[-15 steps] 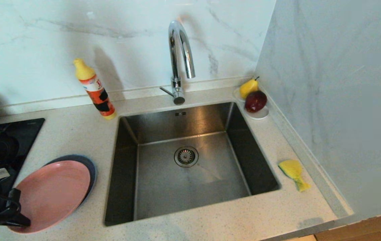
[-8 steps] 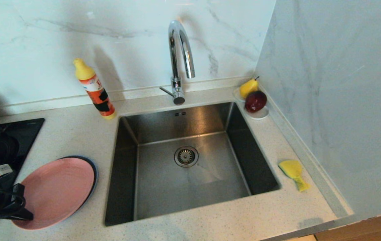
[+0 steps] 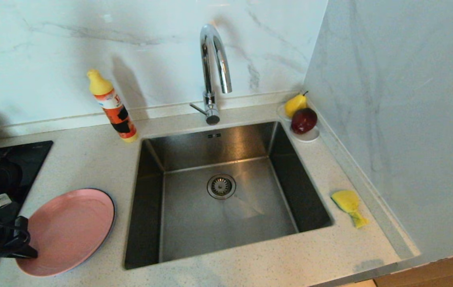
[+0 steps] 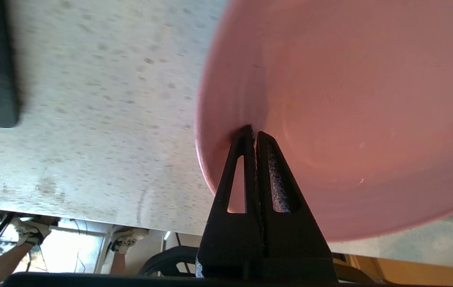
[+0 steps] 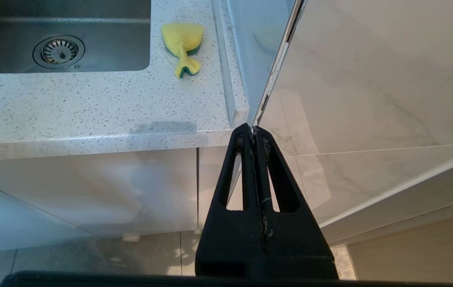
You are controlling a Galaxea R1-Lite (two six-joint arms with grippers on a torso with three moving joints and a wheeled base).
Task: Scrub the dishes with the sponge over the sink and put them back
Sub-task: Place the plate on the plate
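Next, I slide the pink plate (image 3: 41, 244) closer to the black hob with my closed left gripper.
The pink plate (image 3: 69, 229) (image 4: 350, 99) lies nearly flat on the counter left of the sink (image 3: 194, 227). A thin blue edge of another plate (image 3: 114, 207) shows under its right side. My left gripper (image 3: 27, 251) (image 4: 253, 133) is shut and empty, its tips just inside the pink plate's near-left rim. The yellow sponge (image 3: 349, 205) (image 5: 182, 44) lies crumpled on the counter right of the sink. My right gripper (image 5: 253, 129) hangs shut and empty above the counter's front edge, out of the head view.
A chrome tap (image 3: 212, 67) stands behind the sink, whose drain (image 3: 221, 186) is in the middle. An orange bottle with a yellow cap (image 3: 112, 105) stands at the back left. A pear (image 3: 295, 104) and a red fruit (image 3: 304, 119) sit on a white saucer (image 3: 312, 136). A black hob (image 3: 11, 159) lies far left.
The pink plate lay shifted to the left on the blue plate; my left gripper has moved it to the right so it now covers almost all of the blue plate. The right arm has not moved.
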